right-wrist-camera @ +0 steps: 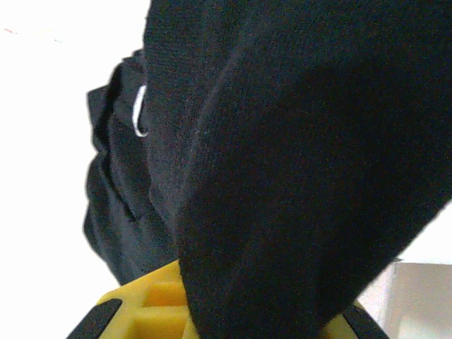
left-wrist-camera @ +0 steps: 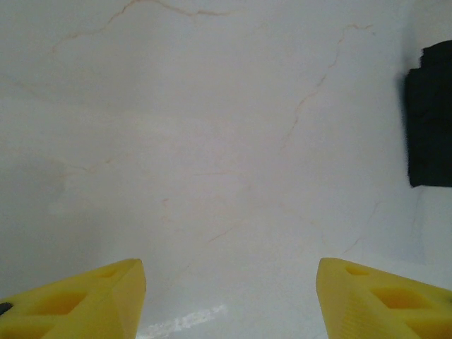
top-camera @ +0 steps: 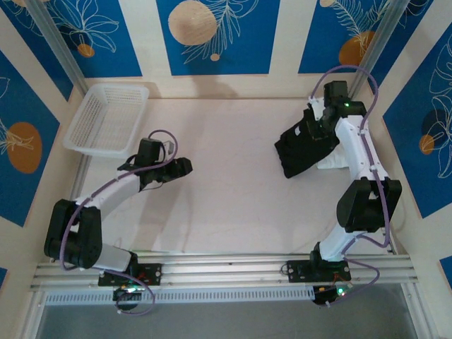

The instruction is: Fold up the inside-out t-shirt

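The inside-out t-shirt will go down on top of the white item (top-camera: 350,145) near the back corner, put there by my right gripper.
The inside-out t-shirt (top-camera: 300,152) is a folded black bundle at the right back of the table, hanging partly lifted from my right gripper (top-camera: 312,128). In the right wrist view its black cloth (right-wrist-camera: 282,162) drapes over the jaws, with one yellow finger (right-wrist-camera: 152,296) showing below it; the gripper is shut on the shirt. My left gripper (top-camera: 181,168) hovers over bare table left of centre, well apart from the shirt. Its yellow fingers (left-wrist-camera: 78,300) stand wide open with nothing between them. The shirt's edge (left-wrist-camera: 431,113) shows at the right of the left wrist view.
A white mesh basket (top-camera: 106,119) stands at the back left corner. A small white item (top-camera: 332,162) lies under the right arm beside the shirt. Patterned walls close in the table on three sides; a metal rail (top-camera: 226,268) runs along the near edge.
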